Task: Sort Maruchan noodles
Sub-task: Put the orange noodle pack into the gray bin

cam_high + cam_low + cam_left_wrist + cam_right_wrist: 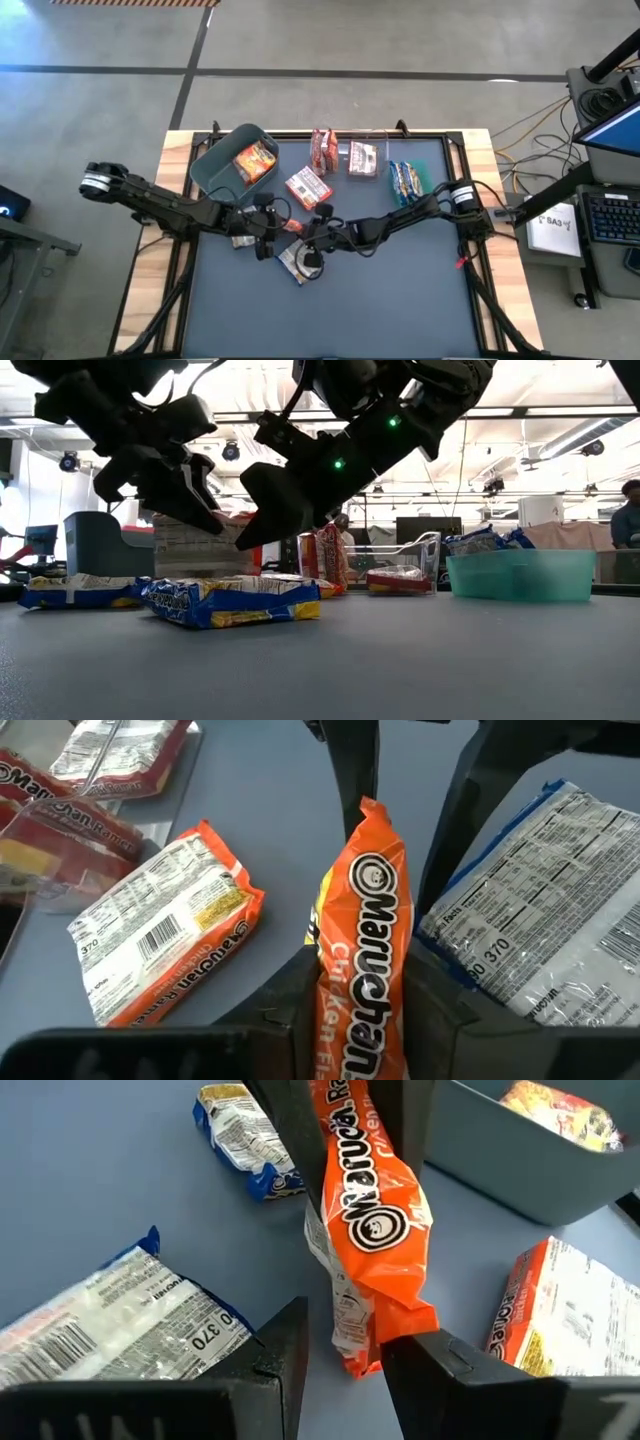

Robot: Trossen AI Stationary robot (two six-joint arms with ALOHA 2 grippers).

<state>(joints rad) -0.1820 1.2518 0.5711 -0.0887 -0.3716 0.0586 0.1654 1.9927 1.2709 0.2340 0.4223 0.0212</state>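
The orange-red Maruchan packet, now held above the table's middle, will be let go by my left gripper in the grey bin [234,174], against the orange packet lying there.
One orange-red Maruchan packet [362,920] is held above the middle of the table between my two grippers. My left gripper [268,225] is shut on it. My right gripper [345,1350] faces it from the table's right and is open, with its fingers on either side of the packet's free end [385,1325]. Below them, two blue-and-white packets [295,262] [240,240] lie flat on the table. Another orange packet [308,187] lies flat nearer the far edge. My left gripper pinches the orange packet's near end [355,1010] between its two fingers, which come slanting down from the table's left and lie on its two broad faces. The wrapper is bowed between them. The packet is lifted clear and sticks out toward my right gripper. My right gripper: one finger [440,1365] stands close beside the packet's free end, but I cannot tell whether it touches.
A grey bin [215,170] at the far left holds an orange packet. A clear bin [362,158] holds a maroon one, and a green bin [408,180] holds blue ones. Maroon packets [322,148] stand beside the clear bin. There is free room toward the table's near edge.
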